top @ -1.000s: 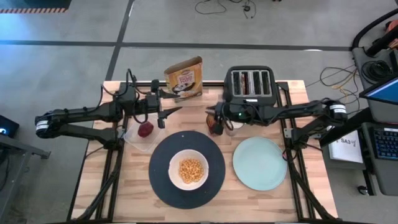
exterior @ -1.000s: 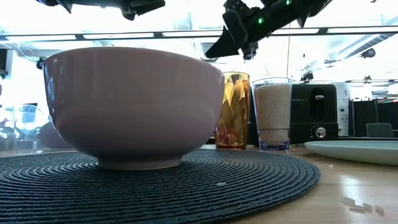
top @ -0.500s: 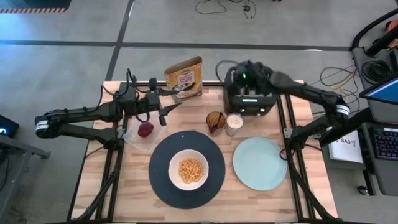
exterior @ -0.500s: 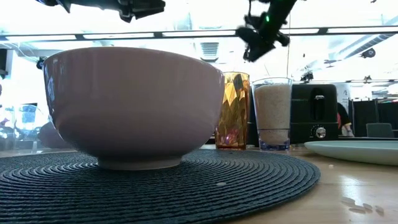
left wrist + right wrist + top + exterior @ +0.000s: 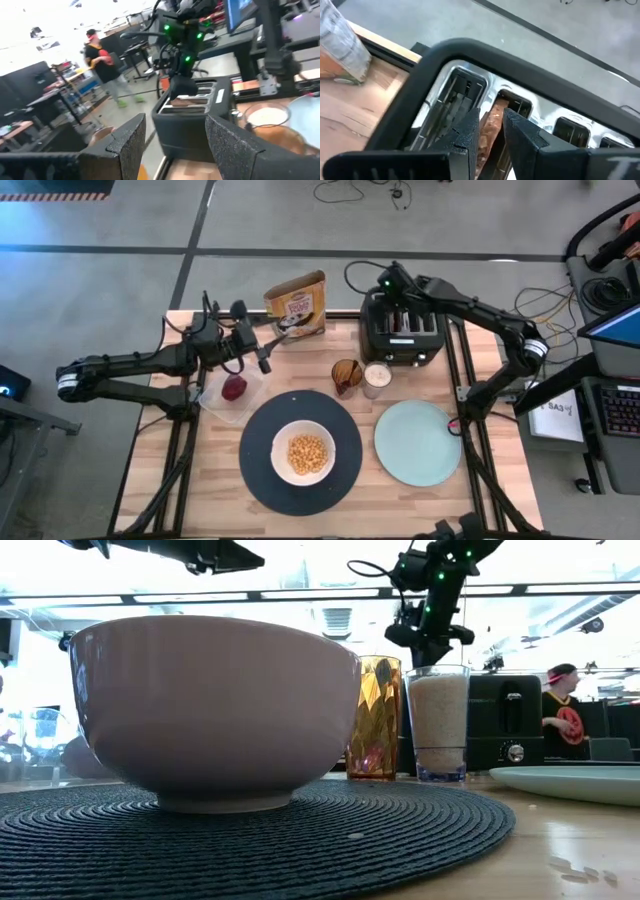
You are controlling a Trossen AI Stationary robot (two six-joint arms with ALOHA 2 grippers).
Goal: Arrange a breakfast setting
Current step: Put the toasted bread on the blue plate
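I can see the toast sitting low in the toaster's slot under a narrow finger gap, so next I open my right gripper wider and grip the toast's top edge [image 5: 492, 125] before lifting.
A white bowl [image 5: 305, 453] of cereal sits on the large black round woven placemat [image 5: 300, 405]. The pale green plate [image 5: 417, 442] lies to its right. The yellow-brown cereal box [image 5: 296, 305] stands at the far edge. The dark red fruit [image 5: 234, 387] lies in a clear tray. A brown toast slice [image 5: 493, 117] stands in a slot of the black toaster [image 5: 402, 330]. My right gripper [image 5: 392, 292] points down over that slot, its fingers a narrow gap apart, above the toast. My left gripper [image 5: 265, 352] hovers open and empty beyond the fruit, near the box.
An amber glass [image 5: 347, 375] and a glass of milk [image 5: 377, 378] stand between the toaster and the black placemat. A person [image 5: 560, 712] moves in the room beyond the table. Bare wood shows at the table's near left and near right.
My right gripper has left the amber glass, gone up and toward the table's far edge, and turned to point down over the toaster. The glass stays standing where it was. My left gripper has turned a little in place.
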